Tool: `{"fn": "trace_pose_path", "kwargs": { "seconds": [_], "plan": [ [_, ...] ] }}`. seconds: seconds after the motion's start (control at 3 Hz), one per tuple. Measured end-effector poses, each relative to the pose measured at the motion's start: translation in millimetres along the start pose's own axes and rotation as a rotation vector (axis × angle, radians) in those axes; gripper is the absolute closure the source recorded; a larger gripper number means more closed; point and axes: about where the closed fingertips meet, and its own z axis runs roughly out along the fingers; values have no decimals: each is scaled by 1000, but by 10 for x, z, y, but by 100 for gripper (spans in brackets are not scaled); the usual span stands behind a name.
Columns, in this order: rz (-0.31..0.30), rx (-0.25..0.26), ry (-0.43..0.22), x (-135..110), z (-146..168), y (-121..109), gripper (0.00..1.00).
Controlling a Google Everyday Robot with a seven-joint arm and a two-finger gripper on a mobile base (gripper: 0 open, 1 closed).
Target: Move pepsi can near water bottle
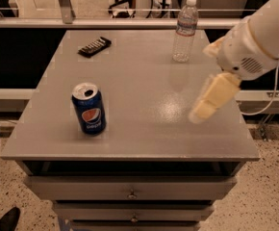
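The robot's gripper will close around the middle of the pepsi can (89,109), roughly halfway between the can's top rim and its bottom.
The pepsi can (88,109) stands upright on the grey table (139,76) at the front left, with its logo facing me. The water bottle (184,30) stands upright near the table's back right edge. My gripper (203,81) reaches in from the right over the right side of the table, in front of and to the right of the bottle and well to the right of the can. Its cream fingers (211,96) stand apart and hold nothing.
A flat black rectangular object (95,46) lies at the back left of the table. Drawers (132,195) sit under the tabletop. A railing (130,22) and a dark gap run behind the table. A cable (269,105) hangs at the right.
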Motion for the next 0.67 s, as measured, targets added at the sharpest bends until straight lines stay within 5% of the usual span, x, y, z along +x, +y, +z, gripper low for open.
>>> {"fn": "trace_pose_path", "kwargs": {
  "seconds": [0.67],
  "plan": [
    [50, -84, -376, -1028, 707, 127, 0]
  ]
}}
